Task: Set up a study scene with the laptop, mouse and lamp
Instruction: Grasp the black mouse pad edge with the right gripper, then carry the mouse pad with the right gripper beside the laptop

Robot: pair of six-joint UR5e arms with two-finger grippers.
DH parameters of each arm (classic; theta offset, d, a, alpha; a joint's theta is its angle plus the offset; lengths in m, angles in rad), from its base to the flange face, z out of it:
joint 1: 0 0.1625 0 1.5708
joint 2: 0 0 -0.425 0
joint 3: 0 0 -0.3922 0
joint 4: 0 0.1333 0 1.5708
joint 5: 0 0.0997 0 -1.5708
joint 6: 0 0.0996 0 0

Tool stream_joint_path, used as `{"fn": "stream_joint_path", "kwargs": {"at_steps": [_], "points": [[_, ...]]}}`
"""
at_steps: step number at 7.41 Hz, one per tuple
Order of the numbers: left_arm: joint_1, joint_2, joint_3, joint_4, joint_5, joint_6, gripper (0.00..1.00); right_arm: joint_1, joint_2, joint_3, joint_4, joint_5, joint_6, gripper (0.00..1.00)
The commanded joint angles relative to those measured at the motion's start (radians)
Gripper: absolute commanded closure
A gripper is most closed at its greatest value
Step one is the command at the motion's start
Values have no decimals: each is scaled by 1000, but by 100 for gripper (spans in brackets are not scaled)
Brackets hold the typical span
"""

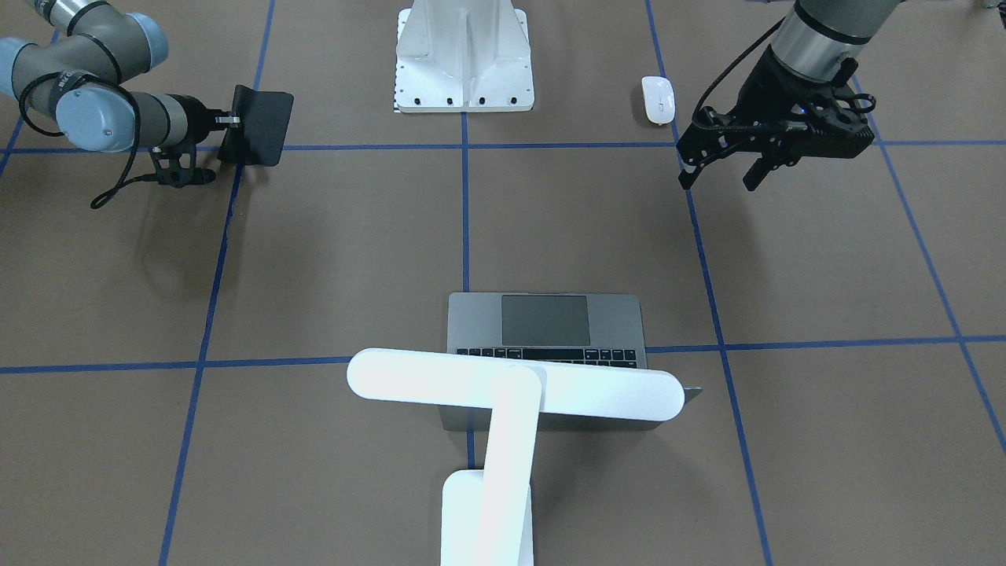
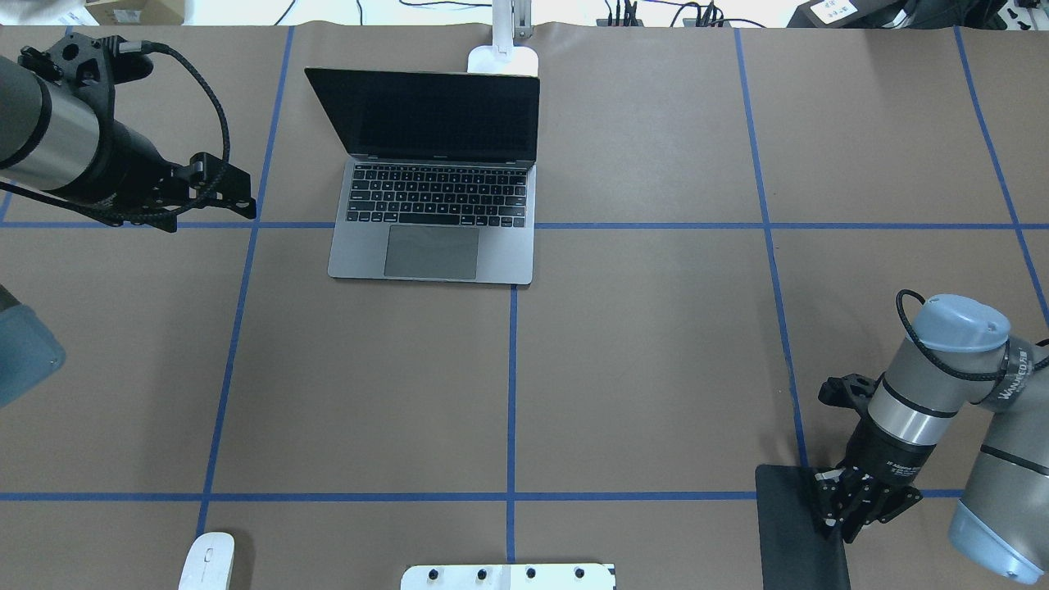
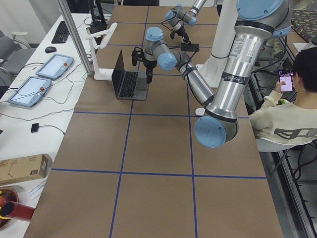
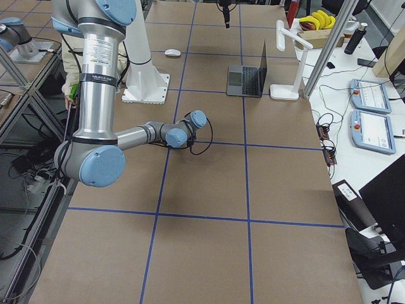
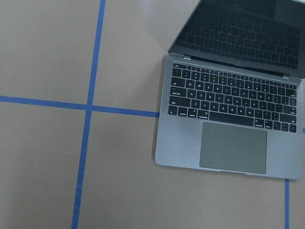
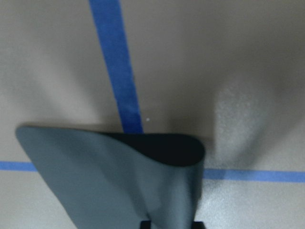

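Note:
Next, my right gripper will lift the black mat and drop it from well above the table onto the blue tape line (image 1: 373,366) close beside the laptop.
The laptop (image 2: 433,176) stands open at the table's far middle, its dark screen facing me; the left wrist view shows its keyboard and trackpad (image 5: 233,147). Behind it the white lamp (image 1: 515,387) holds its bar head over the lid. The white mouse (image 2: 206,560) lies near the front left edge. My left gripper (image 1: 717,181) hangs open and empty, above the table left of the laptop. My right gripper (image 2: 836,524) is shut on one edge of a thin black mat (image 2: 795,533), which curls and droops in the right wrist view (image 6: 119,176).
The white bolted pedestal mount (image 1: 464,59) stands at the middle of my side of the table. Blue tape lines divide the brown surface. A seated person (image 3: 282,119) is beside the table, and tablets lie on a side bench (image 3: 39,79).

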Motion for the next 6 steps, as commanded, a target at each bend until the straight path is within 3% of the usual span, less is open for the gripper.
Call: {"fn": "stream_joint_path", "kwargs": {"at_steps": [1, 3, 4, 6], "points": [[0, 0, -3, 2, -2, 0, 0, 7, -15, 32, -2, 2, 0, 100], [-14, 3, -18, 11, -24, 35, 0, 123, -12, 66, -9, 31, -2, 100], [-43, 43, -23, 9, -87, 81, 0, 200, 0, 90, -11, 50, -2, 100], [-95, 64, -20, 12, -126, 155, 0, 326, 89, 104, -12, 81, 0, 100]]}}
